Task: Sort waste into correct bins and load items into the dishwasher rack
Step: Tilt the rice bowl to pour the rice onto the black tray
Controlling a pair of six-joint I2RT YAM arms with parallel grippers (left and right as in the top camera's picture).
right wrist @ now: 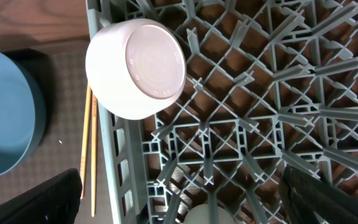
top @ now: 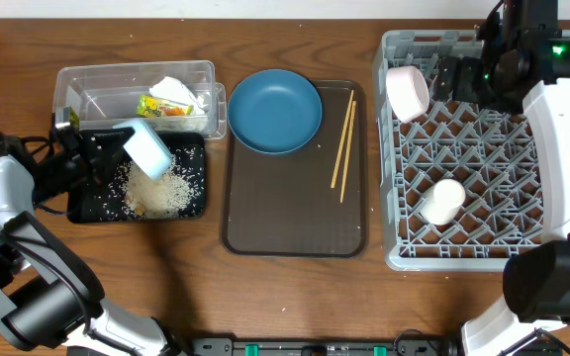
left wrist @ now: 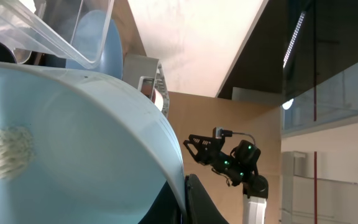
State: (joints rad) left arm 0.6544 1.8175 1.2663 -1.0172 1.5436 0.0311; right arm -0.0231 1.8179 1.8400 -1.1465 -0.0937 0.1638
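Note:
The pale blue bowl will go from my left gripper onto the brown tray [top: 282,221] in front of the dark blue plate.
My left gripper [top: 115,150] is shut on the rim of the pale blue bowl [top: 148,148] and holds it tipped over the black tray-bin [top: 194,203]. A heap of rice grains [top: 161,188] lies in that bin. In the left wrist view the bowl [left wrist: 73,137] fills the lower left of the frame, rice [left wrist: 5,149] clings inside it, and the jaws [left wrist: 185,199] pinch its rim. The clear tub [top: 77,84] holds the tissue and wrapper [top: 171,99]. The dark blue plate [top: 274,111] and chopsticks [top: 343,143] lie on the brown tray. The white bowl [top: 408,91] and white cup [top: 443,201] sit in the grey rack [top: 483,148]. My right gripper [top: 463,79] is open and empty above the rack [right wrist: 185,205].
The dark brown serving tray [top: 295,222] lies between the bins and the rack. In the right wrist view the white bowl [right wrist: 135,67] leans on the rack's left wall [right wrist: 114,162], with the chopsticks [right wrist: 89,149] and the plate [right wrist: 2,118] just outside it.

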